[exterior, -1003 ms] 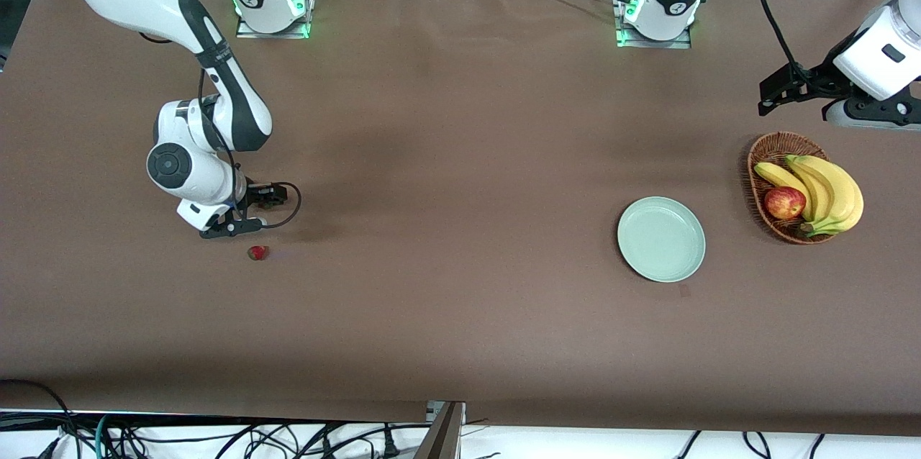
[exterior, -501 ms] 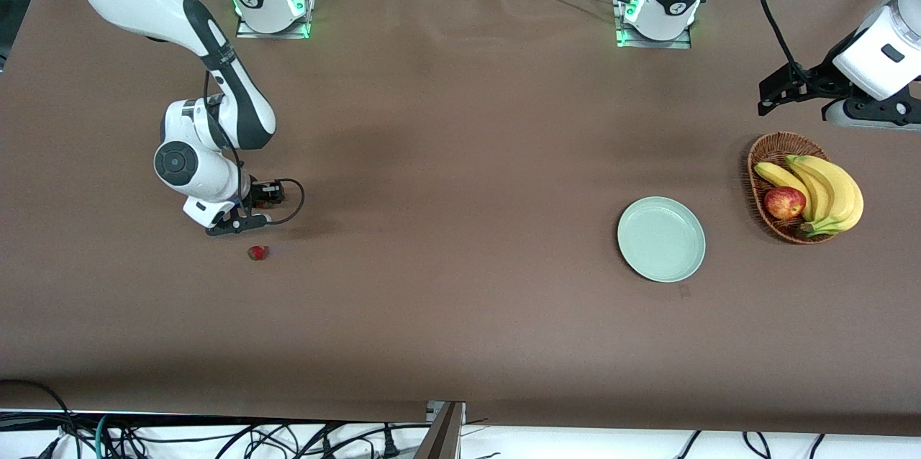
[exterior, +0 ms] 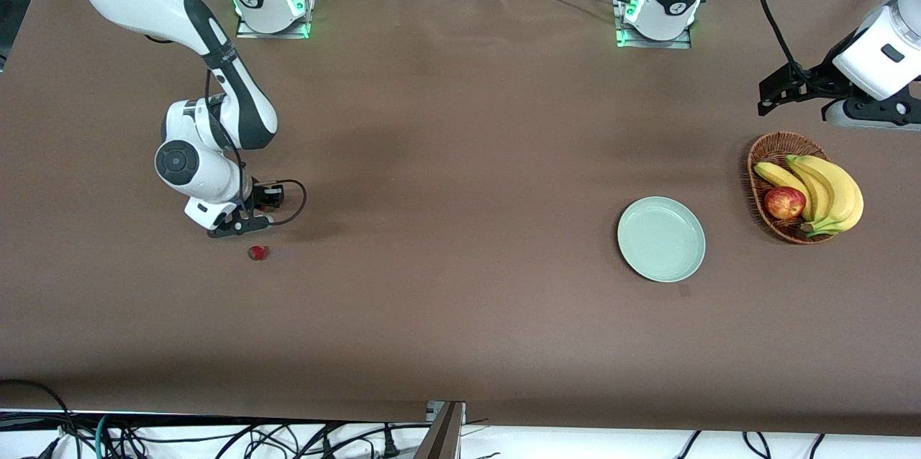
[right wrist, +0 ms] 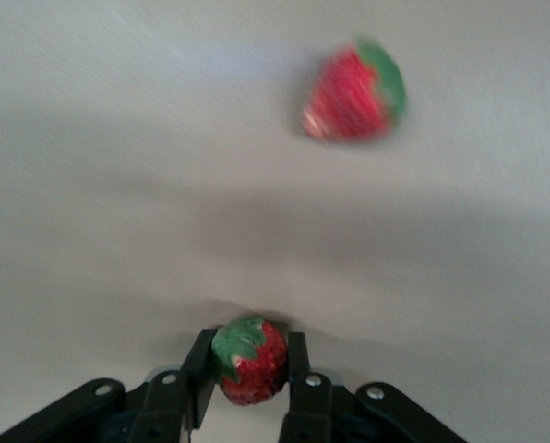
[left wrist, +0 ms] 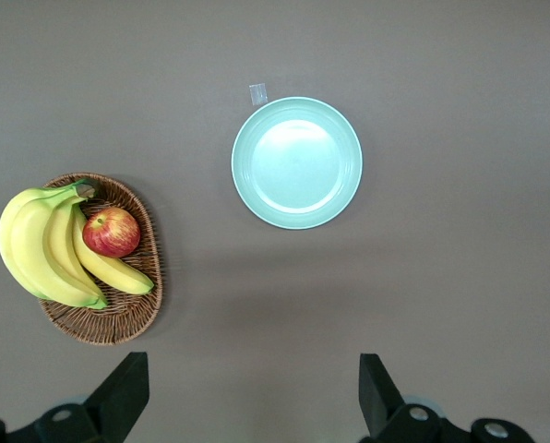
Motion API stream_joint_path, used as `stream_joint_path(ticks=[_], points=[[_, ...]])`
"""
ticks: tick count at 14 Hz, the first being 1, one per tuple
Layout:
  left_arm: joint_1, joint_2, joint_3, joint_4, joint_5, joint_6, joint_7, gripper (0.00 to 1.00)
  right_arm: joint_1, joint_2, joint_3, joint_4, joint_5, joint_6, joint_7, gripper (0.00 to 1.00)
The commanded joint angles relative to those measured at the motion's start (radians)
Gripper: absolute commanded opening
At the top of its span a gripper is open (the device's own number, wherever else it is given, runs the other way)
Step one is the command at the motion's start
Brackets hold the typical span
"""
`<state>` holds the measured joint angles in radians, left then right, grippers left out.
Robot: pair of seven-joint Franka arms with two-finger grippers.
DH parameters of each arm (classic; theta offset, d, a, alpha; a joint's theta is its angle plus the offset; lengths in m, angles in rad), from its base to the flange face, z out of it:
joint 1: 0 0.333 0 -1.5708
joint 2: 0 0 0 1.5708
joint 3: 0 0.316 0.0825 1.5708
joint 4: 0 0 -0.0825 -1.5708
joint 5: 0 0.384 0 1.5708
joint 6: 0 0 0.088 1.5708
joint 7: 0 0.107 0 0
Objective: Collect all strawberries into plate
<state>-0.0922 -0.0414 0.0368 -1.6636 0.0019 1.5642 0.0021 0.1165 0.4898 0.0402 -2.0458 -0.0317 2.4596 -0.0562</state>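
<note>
Next, my right gripper puts the strawberry, now held just above the table, down on the brown cloth about midway (exterior: 501, 188) between the other strawberry and the plate.
My right gripper (exterior: 255, 214) is shut on a red strawberry (right wrist: 252, 365) with a green cap and holds it just above the table at the right arm's end. A second strawberry (exterior: 257, 252) lies on the table a little nearer to the front camera; it also shows in the right wrist view (right wrist: 353, 90). A third strawberry is not in view. The pale mint-green plate (exterior: 661, 239) sits empty toward the left arm's end and shows in the left wrist view (left wrist: 296, 161). My left gripper (left wrist: 249, 397) (exterior: 781, 92) is open and empty, waiting high over the table by the basket.
A brown wicker basket (exterior: 764, 157) with bananas (exterior: 827, 189) and a red-yellow apple (exterior: 784, 202) stands beside the plate at the left arm's end. A small scrap of tape (left wrist: 258, 93) lies by the plate's rim. Brown cloth covers the table.
My right gripper has risen slightly with the strawberry in it, away from the strawberry on the table. The left arm has not moved.
</note>
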Motion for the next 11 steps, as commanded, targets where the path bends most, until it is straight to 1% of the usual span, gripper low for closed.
stream_joint_path(ticks=[1,3,4,6,7,9,11], points=[[-0.006,0.015,0.002,0.033,0.023,-0.027,0.015,1.00,-0.001,-0.008,0.085,0.073,0.012,-0.034,0.062,0.09],[-0.007,0.015,0.002,0.033,0.023,-0.029,0.015,1.00,0.041,0.015,0.136,0.119,0.012,-0.036,0.250,0.09],[-0.007,0.015,0.002,0.033,0.023,-0.029,0.015,1.00,0.087,0.032,0.147,0.153,0.012,-0.036,0.353,0.09],[-0.007,0.015,0.002,0.035,0.023,-0.029,0.015,1.00,0.191,0.078,0.148,0.235,0.012,-0.034,0.567,0.09],[-0.011,0.015,0.000,0.033,0.023,-0.029,0.012,1.00,0.254,0.108,0.148,0.296,0.012,-0.034,0.693,0.09],[-0.011,0.015,0.000,0.035,0.023,-0.029,0.013,1.00,0.377,0.197,0.148,0.433,0.009,-0.034,0.916,0.09],[-0.011,0.015,0.002,0.035,0.021,-0.029,0.013,1.00,0.471,0.288,0.147,0.543,0.007,-0.028,1.065,0.09]])
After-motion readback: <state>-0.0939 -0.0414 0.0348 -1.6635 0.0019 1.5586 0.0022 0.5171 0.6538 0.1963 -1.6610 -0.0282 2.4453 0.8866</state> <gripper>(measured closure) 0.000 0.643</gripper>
